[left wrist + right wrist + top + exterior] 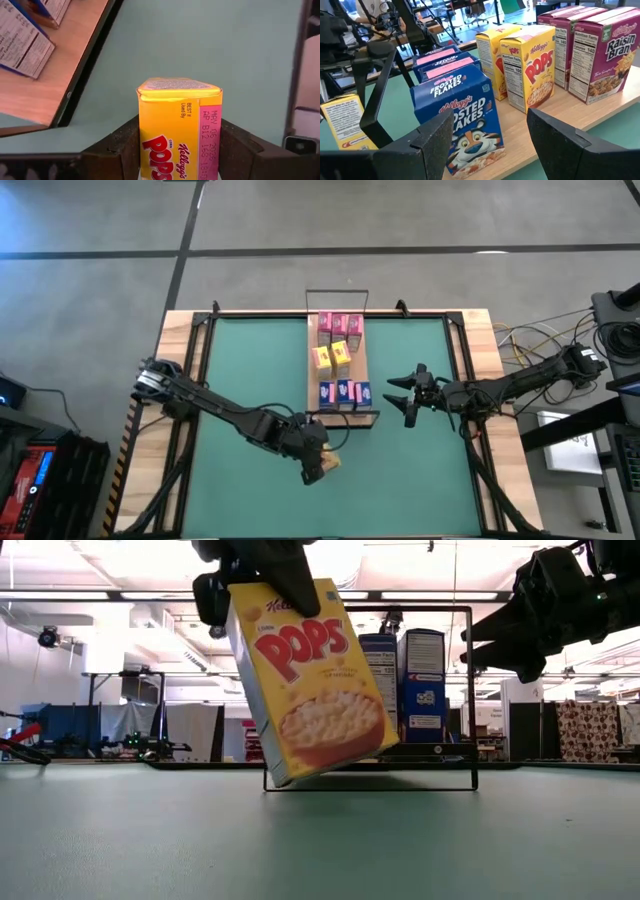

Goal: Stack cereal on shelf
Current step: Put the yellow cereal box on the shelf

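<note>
The robot's left gripper will set the yellow Pops box down on the green table just off the shelf's near end (326, 453).
My left gripper (320, 465) hangs over the near middle of the table, shut on a yellow Pops cereal box (310, 680), which also shows between its fingers in the left wrist view (180, 125). The shelf (360, 366) is a light-wood board running from the table's far edge toward its middle. Pink boxes (338, 326) stand at its far end, yellow ones (332, 357) in the middle and blue ones (344, 392) at the near end. My right gripper (403, 395) hovers open just right of the shelf's near end, facing the blue Frosted Flakes box (465, 120). My left gripper pinches the yellow box between its two fingers (117, 145) near the box's top end (285, 595), one finger on the front face and one behind. The fingers come from above, pointing down. The box hangs below them, tilted, lifted clear of the table.
Thin black wire rails stand at the shelf's far end (337, 293) and near end (470, 700). Green table surface (250, 370) lies bare left of the shelf and along the near edge. A raised wooden border (178, 330) frames the table.
</note>
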Robot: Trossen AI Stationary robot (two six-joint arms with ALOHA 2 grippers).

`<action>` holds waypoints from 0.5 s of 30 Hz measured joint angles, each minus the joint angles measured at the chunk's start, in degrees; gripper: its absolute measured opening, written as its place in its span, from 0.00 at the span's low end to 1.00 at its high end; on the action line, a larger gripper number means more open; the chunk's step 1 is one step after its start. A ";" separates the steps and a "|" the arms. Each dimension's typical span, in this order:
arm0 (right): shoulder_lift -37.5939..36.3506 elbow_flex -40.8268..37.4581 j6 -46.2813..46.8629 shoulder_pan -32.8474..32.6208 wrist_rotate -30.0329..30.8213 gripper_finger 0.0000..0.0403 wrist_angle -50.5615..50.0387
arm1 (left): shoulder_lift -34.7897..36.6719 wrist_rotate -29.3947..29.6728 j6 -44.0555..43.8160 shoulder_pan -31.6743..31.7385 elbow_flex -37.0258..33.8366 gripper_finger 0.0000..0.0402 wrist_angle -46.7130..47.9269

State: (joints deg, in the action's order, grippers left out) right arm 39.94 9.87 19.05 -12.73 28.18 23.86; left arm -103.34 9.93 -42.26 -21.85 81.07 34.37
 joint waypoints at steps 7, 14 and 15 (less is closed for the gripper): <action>0.01 0.00 -0.01 0.00 -0.02 0.60 0.00 | -4.63 2.82 0.71 -0.37 10.08 0.45 13.20; 0.01 0.02 0.00 -0.01 -0.02 0.60 0.00 | -9.78 2.99 0.32 -0.79 19.85 0.45 21.46; 0.01 0.01 0.00 0.00 -0.02 0.60 -0.01 | -10.65 2.99 0.41 -0.83 21.10 0.45 22.75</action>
State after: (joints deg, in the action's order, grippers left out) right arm 39.96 9.88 19.05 -12.73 28.16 23.85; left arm -114.00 12.91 -41.85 -22.68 102.17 57.11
